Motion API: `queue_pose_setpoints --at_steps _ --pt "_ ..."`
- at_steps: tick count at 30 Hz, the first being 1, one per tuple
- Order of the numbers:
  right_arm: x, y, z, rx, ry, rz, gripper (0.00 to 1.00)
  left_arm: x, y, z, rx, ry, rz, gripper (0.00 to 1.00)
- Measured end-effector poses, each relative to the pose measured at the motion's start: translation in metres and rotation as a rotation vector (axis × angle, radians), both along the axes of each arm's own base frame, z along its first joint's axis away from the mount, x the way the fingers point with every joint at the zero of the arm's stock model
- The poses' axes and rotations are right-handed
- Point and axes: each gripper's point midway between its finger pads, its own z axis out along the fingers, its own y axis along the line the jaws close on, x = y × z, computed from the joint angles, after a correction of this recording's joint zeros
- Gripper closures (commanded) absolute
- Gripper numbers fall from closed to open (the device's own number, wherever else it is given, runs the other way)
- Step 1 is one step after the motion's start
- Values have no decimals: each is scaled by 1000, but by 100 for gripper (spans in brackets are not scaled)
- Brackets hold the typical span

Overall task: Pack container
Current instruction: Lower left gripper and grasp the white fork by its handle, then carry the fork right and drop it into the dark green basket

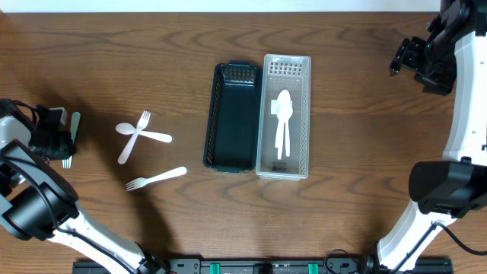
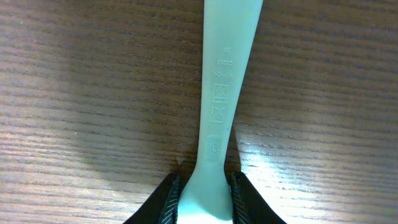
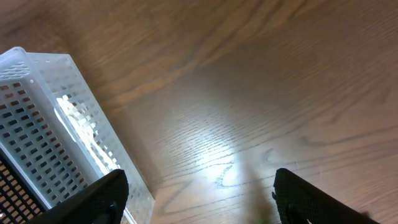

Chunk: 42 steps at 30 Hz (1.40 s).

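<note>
Next, I let go of the pale green fork with my left gripper on the middle of the dark green basket's empty bottom (image 1: 238,128).
A dark green basket (image 1: 232,116) and a white basket (image 1: 285,114) stand side by side at the table's middle. The white one holds white spoons (image 1: 282,125). My left gripper (image 1: 62,138) is at the far left, low over the table, shut on a pale green fork (image 1: 74,123). In the left wrist view its jaws (image 2: 205,190) clamp the fork's head, just below the neck. My right gripper (image 1: 415,61) is open and empty at the far right back. In the right wrist view its fingers (image 3: 199,193) are spread above bare wood beside the white basket (image 3: 43,118).
A white spoon (image 1: 128,144) and a white fork (image 1: 152,135) lie crossed on the table left of the dark basket. Another white fork (image 1: 156,178) lies nearer the front. The white basket's corner shows in the right wrist view (image 3: 9,199).
</note>
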Motion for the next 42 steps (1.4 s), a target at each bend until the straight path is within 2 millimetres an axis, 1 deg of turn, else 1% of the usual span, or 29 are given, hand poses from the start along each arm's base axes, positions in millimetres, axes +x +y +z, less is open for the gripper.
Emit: queue_pose_setpoints --at_steps 4,7,11,14,16,18,20,21,22,25,27,29,30,32,36,37,38,41,42 --pt "1 0 0 -1 -4 0 22 1 1 0 -9 -2 63 91" --pt "1 0 0 -1 -6 0 22 2 0 0 -18 -4 116 94" --pt "3 0 0 -2 -12 0 22 4 -1 2 -13 2 168 94" --pt "4 0 1 -2 -16 0 22 8 -12 3 -16 12 187 94" --pt "5 -1 1 -3 -20 0 22 11 -28 4 -28 25 178 94" --pt "6 -1 1 -4 -25 0 22 15 -48 8 -33 35 158 94" --pt "7 -1 1 -4 -28 0 22 21 -68 20 -24 34 135 94" --pt "7 -1 1 -4 -30 0 22 25 -77 30 -17 26 124 94" --pt "8 -1 1 -5 -31 0 22 28 -87 41 -8 13 109 94" --pt "9 -1 2 -6 -37 1 22 36 -116 84 26 -48 65 94" --pt "9 -1 2 -7 -39 4 22 35 -139 112 41 -81 36 94" --pt "11 -2 2 -8 -44 10 22 29 -162 133 43 -92 5 94" --pt "12 -2 2 -10 -49 13 22 25 -177 144 41 -97 -19 94" --pt "14 -2 3 -13 -60 20 22 20 -206 158 37 -103 -71 94" --pt "17 -3 4 -16 -72 25 23 13 -276 181 13 -141 -197 94" --pt "18 -3 4 -17 -73 28 23 11 -297 187 1 -157 -229 94" --pt "18 -3 4 -17 -74 32 23 9 -311 191 -8 -168 -249 94" --pt "18 -3 4 -21 -74 47 23 2 -360 199 -49 -197 -314 94" --pt "18 -3 4 -21 -74 50 23 1 -371 201 -59 -206 -328 94"
